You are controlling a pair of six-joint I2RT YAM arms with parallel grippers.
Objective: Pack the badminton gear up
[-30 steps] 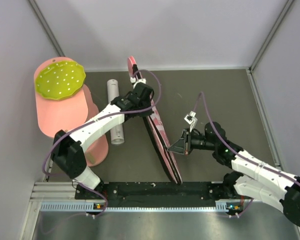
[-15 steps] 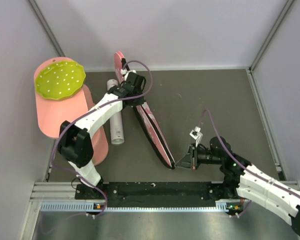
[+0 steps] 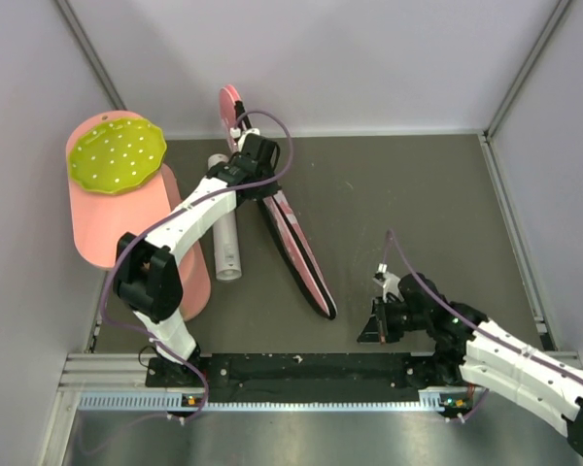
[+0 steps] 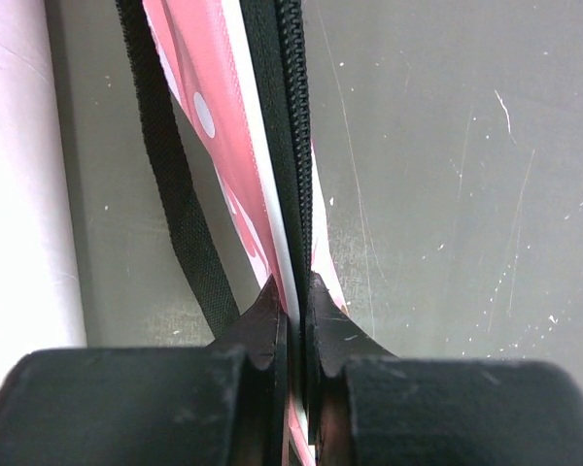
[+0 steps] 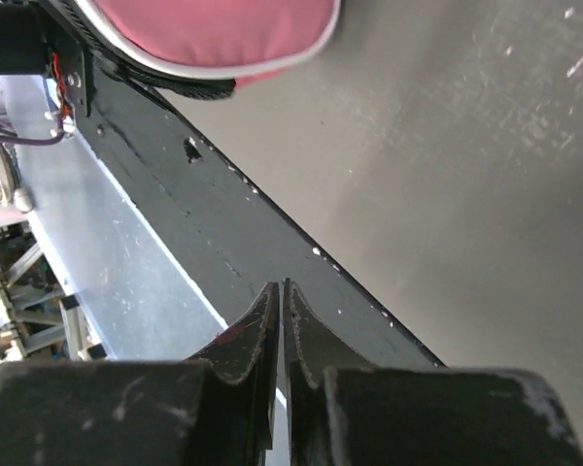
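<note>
Next, my left gripper sets the pink bag down and lets go of it on the grey table (image 3: 333,243), in the spot between the white tube and my right gripper.
The pink racket-shaped bag (image 3: 291,243) stands on its edge, running from the back wall to the table's middle front. My left gripper (image 3: 256,177) is shut on its zipper edge near the wide end; in the left wrist view (image 4: 293,291) the fingers pinch the black zipper and white piping of the bag (image 4: 209,116). A white tube (image 3: 223,218) lies to the left of the bag. My right gripper (image 3: 365,330) is shut and empty, just right of the bag's narrow end (image 5: 214,29); it also shows in the right wrist view (image 5: 280,287). Rackets and shuttlecocks are out of view.
A big pink cylinder (image 3: 141,228) with a yellow-green dotted disc (image 3: 117,155) stands at the left. A black strap (image 4: 175,204) hangs off the bag. The black rail (image 5: 223,223) of the table's near edge lies under my right gripper. Walls close the back and sides.
My left gripper has swung the bag's wide end left and back. My right gripper has drawn back from the bag's narrow end towards the near edge and closed.
</note>
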